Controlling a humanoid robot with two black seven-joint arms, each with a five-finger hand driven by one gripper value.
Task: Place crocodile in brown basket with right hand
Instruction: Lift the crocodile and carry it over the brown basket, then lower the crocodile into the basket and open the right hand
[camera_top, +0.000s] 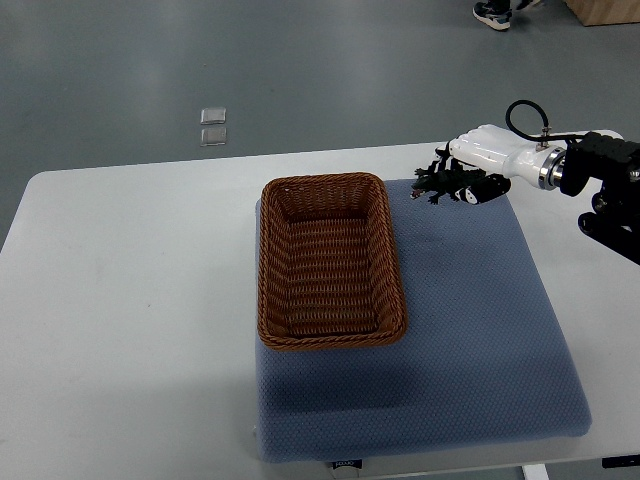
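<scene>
I will use my right gripper to set the crocodile, which hangs above the blue mat now, down near the middle of the brown basket's woven bottom (336, 283).
A small dark green toy crocodile (438, 184) hangs in the curled fingers of my right hand (478, 168), above the far right part of the blue mat. The white hand comes in from the right edge and is shut on the toy, whose head and front legs stick out to the left. A brown wicker basket (272, 262) stands on the left part of the mat, its long side running away from me, with nothing inside. The crocodile is to the right of the basket's far right corner, a short gap away. My left arm does not show.
A blue padded mat (480, 340) covers the right half of the white table (120, 300). Beyond the table is grey floor with two small clear squares (213, 127) and a person's shoe (493, 14) at the top edge.
</scene>
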